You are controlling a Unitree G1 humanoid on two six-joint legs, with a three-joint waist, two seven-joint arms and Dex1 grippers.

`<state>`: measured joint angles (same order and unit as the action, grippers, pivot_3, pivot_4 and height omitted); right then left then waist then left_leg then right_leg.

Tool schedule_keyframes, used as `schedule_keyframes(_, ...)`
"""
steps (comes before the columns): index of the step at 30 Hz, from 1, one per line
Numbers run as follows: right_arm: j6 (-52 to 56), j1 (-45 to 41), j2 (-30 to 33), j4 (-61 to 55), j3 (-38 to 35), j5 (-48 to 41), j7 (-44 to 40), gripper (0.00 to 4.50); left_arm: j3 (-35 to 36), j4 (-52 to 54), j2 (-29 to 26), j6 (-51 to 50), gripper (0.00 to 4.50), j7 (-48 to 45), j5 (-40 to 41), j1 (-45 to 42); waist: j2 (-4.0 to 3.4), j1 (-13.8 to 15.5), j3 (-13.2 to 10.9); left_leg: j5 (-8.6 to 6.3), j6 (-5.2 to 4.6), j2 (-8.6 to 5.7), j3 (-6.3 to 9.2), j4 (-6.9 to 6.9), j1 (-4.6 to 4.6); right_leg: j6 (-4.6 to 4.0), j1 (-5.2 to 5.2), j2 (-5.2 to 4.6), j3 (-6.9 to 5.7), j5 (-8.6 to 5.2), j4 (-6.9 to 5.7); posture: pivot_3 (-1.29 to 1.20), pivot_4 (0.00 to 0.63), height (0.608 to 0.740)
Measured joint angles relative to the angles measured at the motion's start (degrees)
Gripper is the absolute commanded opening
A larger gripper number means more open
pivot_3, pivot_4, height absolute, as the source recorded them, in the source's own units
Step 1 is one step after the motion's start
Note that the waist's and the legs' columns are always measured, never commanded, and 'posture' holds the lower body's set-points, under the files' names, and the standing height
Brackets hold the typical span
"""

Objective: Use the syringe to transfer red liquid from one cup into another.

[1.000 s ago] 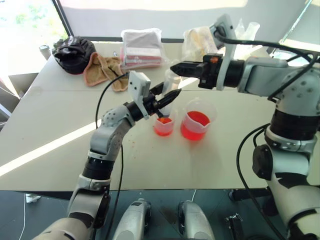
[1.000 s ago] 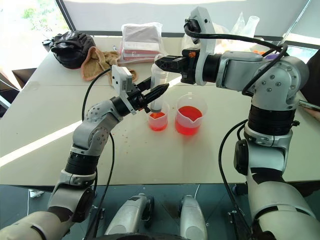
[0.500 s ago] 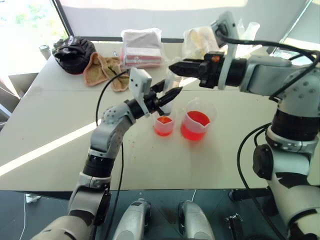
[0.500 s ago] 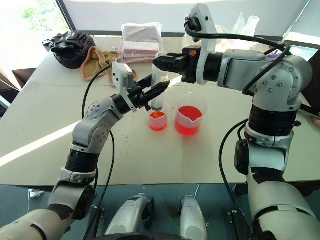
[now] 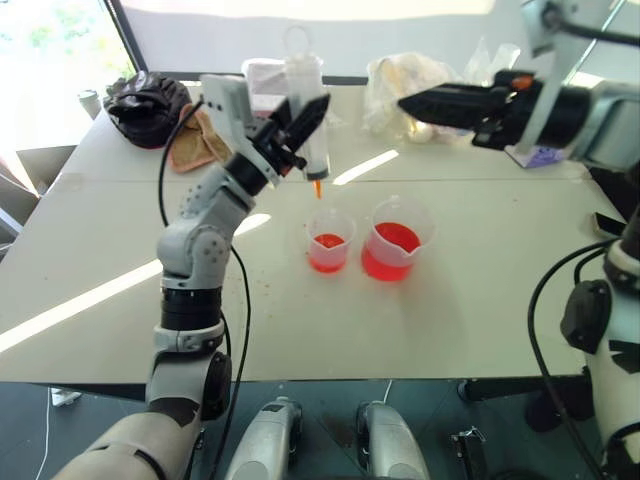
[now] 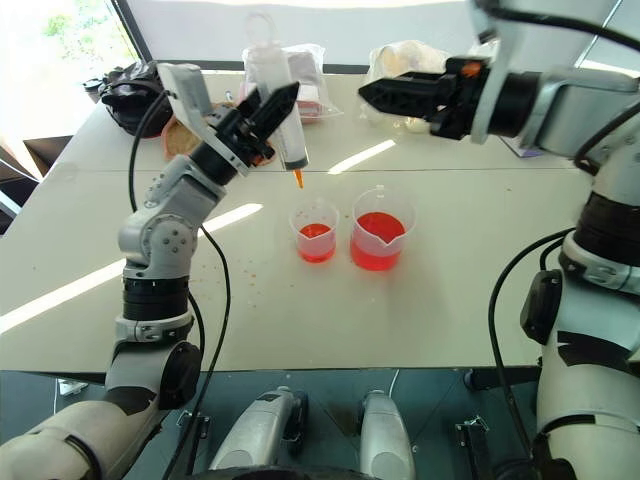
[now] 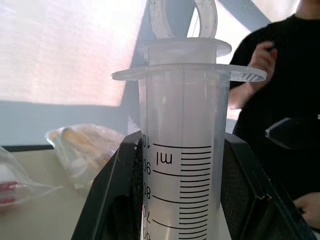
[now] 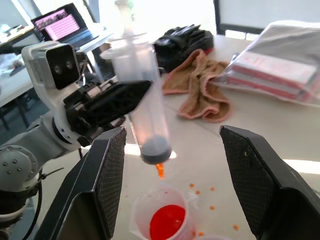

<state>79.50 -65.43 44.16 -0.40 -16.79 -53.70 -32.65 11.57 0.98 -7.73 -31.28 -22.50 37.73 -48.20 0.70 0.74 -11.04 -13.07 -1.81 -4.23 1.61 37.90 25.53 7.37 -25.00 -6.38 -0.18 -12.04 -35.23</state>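
Observation:
I should let go of the syringe with my left gripper on the table (image 5: 277, 254) beside the smaller cup, opposite the larger cup.
My left gripper (image 5: 303, 122) is shut on the barrel of the syringe (image 5: 314, 155), holding it raised and tilted. Its orange tip (image 5: 317, 187) hangs in the air just above and left of the smaller cup (image 5: 330, 243). The barrel looks clear, with the white plunger (image 7: 182, 30) pushed in. Red liquid (image 5: 328, 243) lies in the smaller cup, and more fills the larger cup (image 5: 394, 240) to its right. My right gripper (image 5: 408, 102) hovers open and empty, high to the right of the syringe; its fingers (image 8: 107, 175) stand wide apart.
At the back of the table lie a black bag (image 5: 147, 105), a tan cloth (image 5: 205, 135), a plastic-wrapped pink pack (image 5: 283, 90) and a crumpled plastic bag (image 5: 405, 80). A person in black (image 7: 280, 100) stands beyond the table. Small red specks dot the tabletop (image 5: 270, 285) by the cups.
My left gripper lifted the syringe out of the smaller cup, up and to the left. My right gripper let go of the plunger top, opened and drew away to the right.

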Motion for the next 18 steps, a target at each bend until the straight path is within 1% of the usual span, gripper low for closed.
schedule_keyframes(2, -0.3, 0.8, 1.5, 0.0, -0.9, 0.2, -0.1, 3.08, 2.7, -0.1, -1.6, -6.7, 1.48, 5.1, 3.3, -2.6, 0.01, -0.1, 0.0, 0.0, 0.0, 0.02, 0.0, -0.01, -0.02, 0.01, 0.0, 0.04, 0.0, 0.0, 0.0, 0.0, 0.15, 0.74)
schedule_keyframes(3, -0.4, 1.7, 2.0, -0.2, -1.3, 0.3, -0.1, 3.08, 4.0, -0.8, -3.3, -11.8, 1.48, 8.2, 5.1, -4.6, 0.01, -0.1, 0.0, 0.0, 0.0, 0.03, 0.01, 0.0, -0.04, 0.01, 0.02, 0.07, 0.0, 0.0, -0.03, 0.0, 0.15, 0.74)
schedule_keyframes(5, -0.4, 3.2, 1.9, -0.5, -1.5, 0.4, 0.1, 3.08, 7.0, -2.7, -5.3, -19.7, 1.48, 13.3, 7.9, -7.8, 0.0, -0.2, 0.0, 0.01, 0.0, 0.03, 0.0, 0.0, -0.08, 0.02, 0.03, 0.1, 0.01, 0.0, -0.08, 0.0, 0.15, 0.74)
schedule_keyframes(6, -0.4, 4.0, 1.6, -0.8, -1.5, 0.4, 0.4, 3.08, 8.5, -4.7, -6.0, -25.2, 1.48, 16.6, 9.4, -9.7, 0.0, -0.1, 0.0, 0.01, -0.01, 0.03, 0.01, 0.01, -0.1, 0.03, 0.04, 0.11, 0.0, 0.0, -0.11, 0.0, 0.15, 0.74)
schedule_keyframes(7, -0.4, 4.2, 1.3, -0.9, -1.5, 0.4, 0.5, 3.08, 9.2, -5.8, -6.3, -27.8, 1.48, 18.4, 9.7, -10.5, 0.0, -0.1, 0.0, 0.01, -0.01, 0.03, 0.0, 0.01, -0.1, 0.03, 0.04, 0.11, 0.0, 0.0, -0.13, 0.0, 0.15, 0.74)
schedule_keyframes(9, -0.4, 4.6, 0.5, -2.2, -1.4, 0.3, 0.9, 3.08, 11.6, -9.4, -5.6, -35.7, 1.48, 24.8, 10.5, -12.3, 0.01, -0.1, 0.0, 0.02, 0.0, 0.02, 0.0, 0.03, -0.1, 0.09, 0.03, 0.12, 0.0, 0.03, -0.15, 0.0, 0.15, 0.74)
schedule_keyframes(12, 0.1, 4.8, -0.3, -4.0, -1.2, -0.5, 1.0, 3.08, 12.9, -11.9, -4.5, -44.8, 1.48, 31.4, 9.8, -12.5, 0.02, 0.0, 0.0, 0.02, 0.01, 0.0, 0.01, 0.03, -0.07, 0.12, 0.03, 0.11, 0.01, 0.05, -0.13, 0.0, 0.15, 0.74)
schedule_keyframes(15, 0.5, 5.7, -0.3, -6.0, -0.9, -1.1, 0.9, 3.08, 14.7, -11.9, -2.0, -54.9, 1.48, 37.1, 7.1, -12.7, 0.04, 0.0, 0.0, 0.01, 0.03, -0.02, 0.02, 0.02, -0.06, 0.13, 0.04, 0.09, 0.0, 0.05, -0.1, 0.0, 0.15, 0.74)
schedule_keyframes(18, 1.3, 6.1, -0.2, -6.6, -0.1, -1.4, 0.9, 3.08, 14.9, -10.2, -0.3, -60.3, 1.48, 41.1, 5.6, -10.7, 0.04, 0.0, 0.0, 0.02, 0.09, -0.01, 0.02, 0.01, -0.07, 0.13, 0.01, 0.08, 0.02, 0.06, -0.12, 0.0, 0.15, 0.74)
